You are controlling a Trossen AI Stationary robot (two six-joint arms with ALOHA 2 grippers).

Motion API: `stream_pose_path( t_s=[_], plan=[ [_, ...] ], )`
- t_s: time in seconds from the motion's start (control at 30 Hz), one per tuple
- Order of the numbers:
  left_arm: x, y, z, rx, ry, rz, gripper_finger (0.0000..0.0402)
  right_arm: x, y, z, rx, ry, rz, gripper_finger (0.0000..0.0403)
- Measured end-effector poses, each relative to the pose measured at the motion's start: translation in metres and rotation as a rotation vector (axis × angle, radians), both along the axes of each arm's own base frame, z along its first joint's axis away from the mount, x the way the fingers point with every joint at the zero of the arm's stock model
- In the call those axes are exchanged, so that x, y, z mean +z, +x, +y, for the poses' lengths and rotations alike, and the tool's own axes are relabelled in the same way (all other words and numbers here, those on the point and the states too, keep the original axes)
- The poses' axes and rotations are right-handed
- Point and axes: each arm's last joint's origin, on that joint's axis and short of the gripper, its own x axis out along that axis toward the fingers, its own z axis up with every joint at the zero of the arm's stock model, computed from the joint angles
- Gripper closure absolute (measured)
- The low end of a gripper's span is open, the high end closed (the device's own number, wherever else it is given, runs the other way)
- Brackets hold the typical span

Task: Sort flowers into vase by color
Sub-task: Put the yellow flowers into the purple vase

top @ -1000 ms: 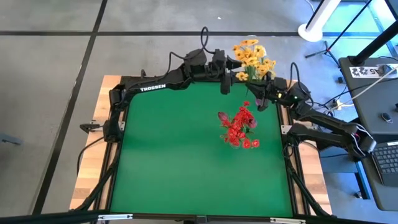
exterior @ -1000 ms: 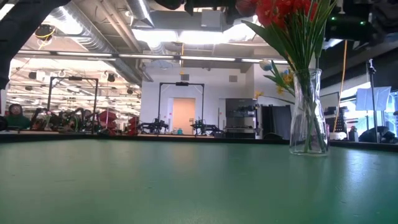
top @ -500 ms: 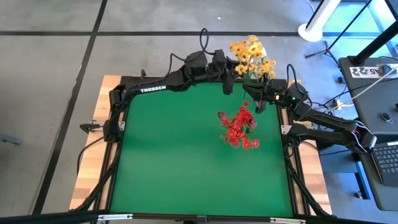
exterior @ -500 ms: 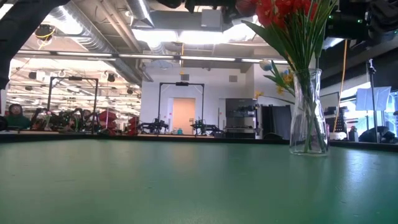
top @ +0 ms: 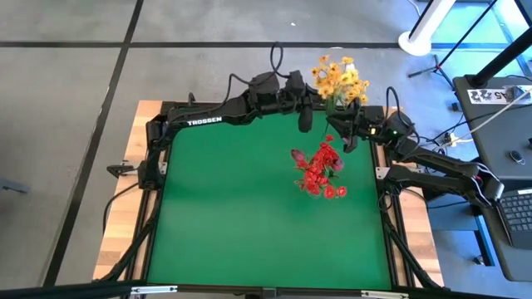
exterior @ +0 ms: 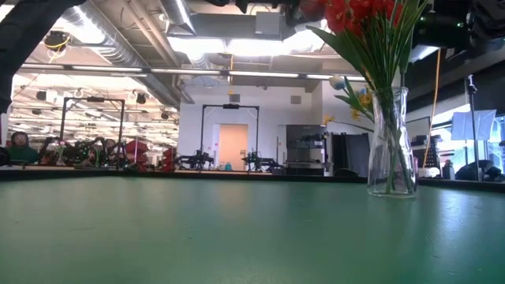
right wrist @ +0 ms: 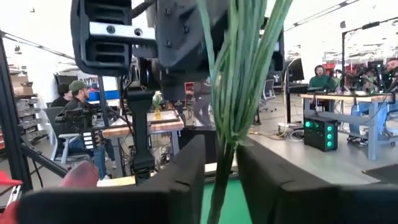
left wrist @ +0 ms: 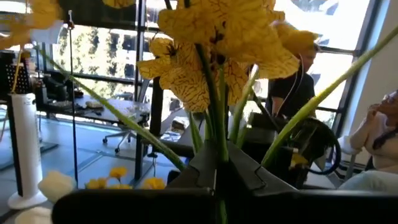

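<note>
The stems' lower end is inside my right gripper and has to go into a vase, so that gripper should move up and grip them close under the yellow blooms [left wrist: 220, 119].
A bunch of yellow flowers [top: 337, 77] hangs in the air over the table's far right edge, blooms up and green stems [right wrist: 231, 93] running down. My left gripper [top: 321, 91] is shut on the stems just under the blooms. Lower on the same stems, my right gripper [right wrist: 221, 177] is open with a finger on each side of them; I cannot tell whether they touch. Red flowers [top: 320, 170] stand with their stems in a glass vase [exterior: 392, 146] on the green table's right half. My left gripper pinches the yellow flowers' bundled stems [left wrist: 219, 152] between its two fingers, close under the blooms [left wrist: 214, 37]. The fingers come level from the table's left and lie across the stems. The bunch stands upright above the fingers, lifted clear of the table.
The green table [top: 233, 216] lies bare to the left of and in front of the vase. Beyond the far edge are desks, stands and seated people [right wrist: 78, 99]. A white pillar base [top: 420, 37] and a laptop desk [top: 507, 91] stand off the right side.
My left gripper has shut on the yellow flowers' stems and shifted slightly toward the table's right edge. The yellow bunch has drawn together and moved a little toward the far edge. The red flowers and the vase have stayed put.
</note>
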Motion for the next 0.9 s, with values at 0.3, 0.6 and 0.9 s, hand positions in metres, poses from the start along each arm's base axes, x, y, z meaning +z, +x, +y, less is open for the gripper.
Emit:
stream_pose_path(
  t_s=[0.3, 0.6, 0.9],
  plan=[
    [-0.007, 0.000, 0.000, -0.041, 0.005, 0.082, 0.0400, 0.010, -0.001, 0.001, 0.005, 0.038, 0.008, 0.0236],
    [-0.009, 0.001, -0.004, -0.103, 0.009, 0.095, 0.0401, 0.043, 0.011, -0.005, 0.079, 0.082, 0.112, 0.0231],
    [-0.013, 0.002, -0.007, -0.108, -0.003, 0.138, 0.0401, 0.043, 0.012, -0.006, 0.079, 0.084, 0.138, 0.0297]
  ],
)
